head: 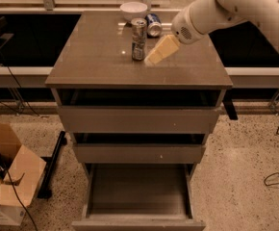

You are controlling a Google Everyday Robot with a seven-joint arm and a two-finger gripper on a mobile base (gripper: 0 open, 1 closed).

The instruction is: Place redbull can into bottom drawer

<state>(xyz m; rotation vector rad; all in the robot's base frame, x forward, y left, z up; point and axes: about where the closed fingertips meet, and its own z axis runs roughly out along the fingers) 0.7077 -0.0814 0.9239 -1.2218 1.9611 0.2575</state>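
I will close my gripper on the upper half (138,32) of the redbull can, just under its top.
The redbull can (139,38), tall, slim and silver, stands upright on the cabinet top (96,61), towards the back middle. My gripper (151,59), with pale yellow fingers, reaches in from the upper right on the white arm (211,11). Its tip is just to the right of the can, close to it at its lower half. The bottom drawer (138,191) is pulled out at the foot of the cabinet, with a flat grey inside that holds nothing.
A shorter blue can (153,24) lies on its side behind the redbull can, beside a white bowl (133,9). The two upper drawers (138,119) are closed. A cardboard box (9,177) stands on the floor at left; cables lie at right.
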